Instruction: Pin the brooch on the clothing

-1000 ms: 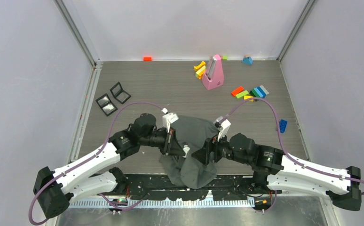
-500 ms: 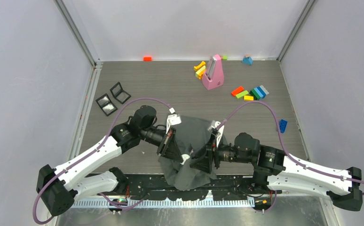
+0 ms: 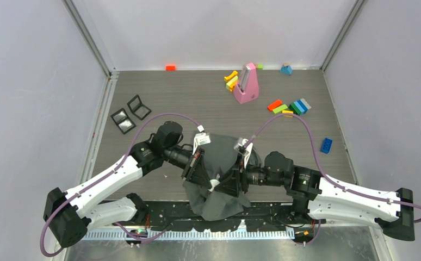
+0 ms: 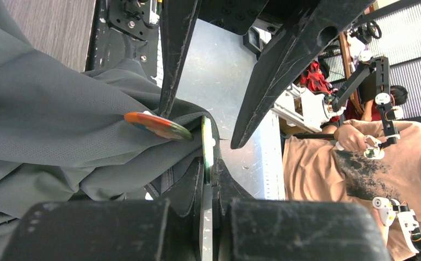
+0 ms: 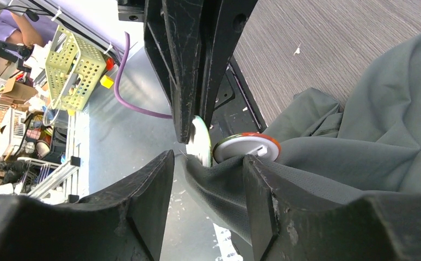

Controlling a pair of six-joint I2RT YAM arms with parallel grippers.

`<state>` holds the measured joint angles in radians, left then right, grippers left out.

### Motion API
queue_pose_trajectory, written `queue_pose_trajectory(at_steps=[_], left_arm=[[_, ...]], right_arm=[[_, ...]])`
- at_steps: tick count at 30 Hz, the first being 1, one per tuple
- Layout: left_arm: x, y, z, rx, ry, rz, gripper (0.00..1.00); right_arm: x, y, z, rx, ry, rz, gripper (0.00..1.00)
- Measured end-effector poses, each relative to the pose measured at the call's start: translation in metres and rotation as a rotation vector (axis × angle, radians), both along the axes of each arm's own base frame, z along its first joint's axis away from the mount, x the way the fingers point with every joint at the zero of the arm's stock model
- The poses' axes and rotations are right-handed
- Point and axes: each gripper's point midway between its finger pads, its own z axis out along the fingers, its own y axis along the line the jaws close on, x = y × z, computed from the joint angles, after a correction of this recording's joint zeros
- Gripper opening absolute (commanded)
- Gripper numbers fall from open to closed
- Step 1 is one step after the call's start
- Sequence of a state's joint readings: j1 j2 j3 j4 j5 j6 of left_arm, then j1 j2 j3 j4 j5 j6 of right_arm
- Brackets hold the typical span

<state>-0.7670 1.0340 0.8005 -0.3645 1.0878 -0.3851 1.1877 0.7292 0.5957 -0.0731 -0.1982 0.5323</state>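
Note:
My left gripper should release the brooch above the table (image 3: 184, 182), at the raised fold of the grey clothing.
The clothing (image 3: 224, 149), a dark grey T-shirt, lies bunched at the near table edge between both arms. My left gripper (image 4: 208, 168) is shut on the brooch (image 4: 207, 144), a thin green-edged disc seen edge-on with a fine pin at its tip. A second round badge (image 4: 156, 125) with an orange and green rim rests against a fabric fold; its white back (image 5: 246, 147) shows in the right wrist view. My right gripper (image 5: 208, 160) is open, its jaws either side of that fold (image 5: 224, 185), which touches one finger. From above, the left gripper (image 3: 211, 179) and right gripper (image 3: 223, 182) meet tip to tip.
A pink stand (image 3: 246, 84) and yellow blocks (image 3: 231, 80) sit at the back. Coloured blocks (image 3: 290, 106) lie right of it, with a blue brick (image 3: 326, 144) near the right wall. Two black square frames (image 3: 130, 113) lie at the left, and an orange block (image 3: 170, 67) at the far edge.
My right gripper has slid left to meet the left gripper, and its jaws have narrowed around the fabric fold. The left gripper turned slightly and stays shut on the brooch.

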Motion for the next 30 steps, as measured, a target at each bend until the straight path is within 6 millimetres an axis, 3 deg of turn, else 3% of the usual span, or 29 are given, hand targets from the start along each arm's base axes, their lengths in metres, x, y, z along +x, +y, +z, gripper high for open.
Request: queue_pose_trajectory(at_steps=[7,14,22,30], left_arm=[[-0.001,0.000,0.001,-0.004,0.003,-0.006,0.00],[-0.002,0.001,0.001,-0.006,0.005,-0.010,0.00],[-0.002,0.001,0.001,-0.006,0.011,-0.015,0.00],[-0.003,0.001,0.001,-0.008,0.017,-0.023,0.00]], right_arm=[[-0.003,0.004,-0.003,0.001,0.025,0.016,0.65],[-0.009,-0.002,0.003,0.048,0.024,0.031,0.64],[-0.009,0.000,-0.002,0.040,0.040,0.032,0.54],[-0.008,0.009,-0.008,0.034,0.062,0.041,0.34]])
